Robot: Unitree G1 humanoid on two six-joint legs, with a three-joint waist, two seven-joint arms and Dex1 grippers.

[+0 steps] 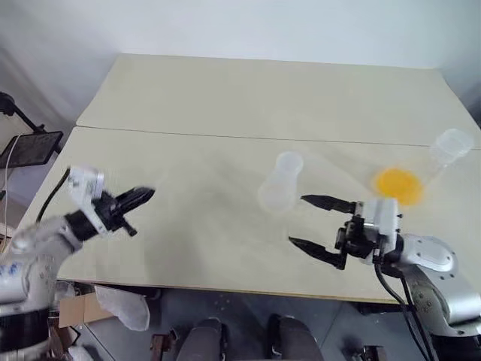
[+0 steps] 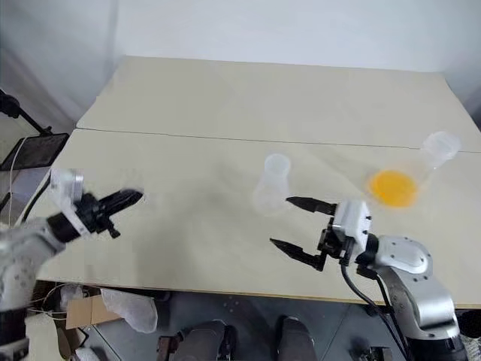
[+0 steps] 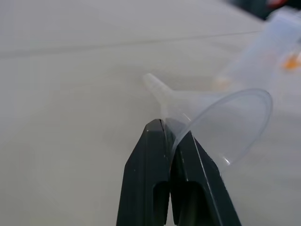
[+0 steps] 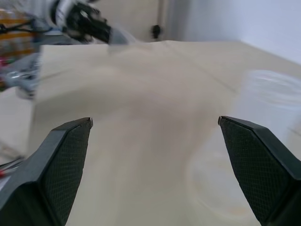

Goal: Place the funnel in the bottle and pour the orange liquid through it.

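Next, my left gripper lets go of the funnel with its stem down in the opening of the bottle (image 1: 290,159) (image 3: 288,18).
My left gripper (image 3: 170,132) is shut on the clear plastic funnel (image 3: 221,122), pinching it by the cone's wall at the wide rim. It hovers over the table's left side (image 1: 139,199), well left of the bottle. The bottle (image 1: 282,180), a small translucent flask with a narrow neck, stands near the table's middle. The orange liquid (image 1: 397,184) pools in the bottom of a larger clear flask (image 1: 449,147) at the right. My right gripper (image 1: 298,220) is open with nothing between its fingers, just right of the bottle and in front of it. In the right wrist view the bottle (image 4: 265,103) sits beyond one finger.
The pale table (image 1: 225,98) is made of two boards with a seam running across it. A dark stand with a tablet (image 1: 30,147) is off the table's left edge. The table's front edge runs just below both grippers.
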